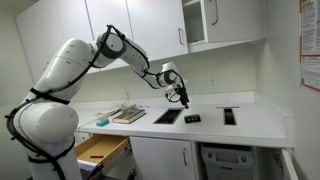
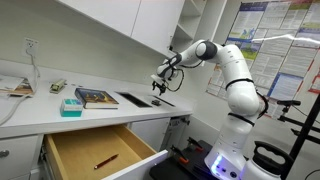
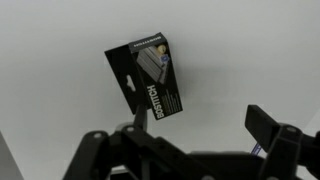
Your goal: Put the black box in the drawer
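Note:
Next, my gripper grips the black box across its long sides, at the part with the white lettering (image 1: 192, 119) (image 3: 153, 97).
The small black box (image 1: 192, 118) lies flat on the white counter between a larger elongated black rectangle (image 1: 167, 116) and a narrow black rectangle (image 1: 229, 116). In the wrist view the black box (image 3: 148, 78) carries white lettering and a picture and lies ahead of the jaws. My gripper (image 1: 180, 96) hangs a little above the counter, just beside the box; it is open and empty, with its fingers spread wide in the wrist view (image 3: 180, 140). The drawer (image 2: 100, 150) stands pulled out under the counter, its tan wooden inside showing; it also shows in an exterior view (image 1: 100, 150).
A book (image 2: 95, 97) and a teal box (image 2: 71, 107) lie on the counter above the drawer. A red pen (image 2: 105, 161) lies inside the drawer. White wall cabinets (image 1: 150, 25) hang above the counter.

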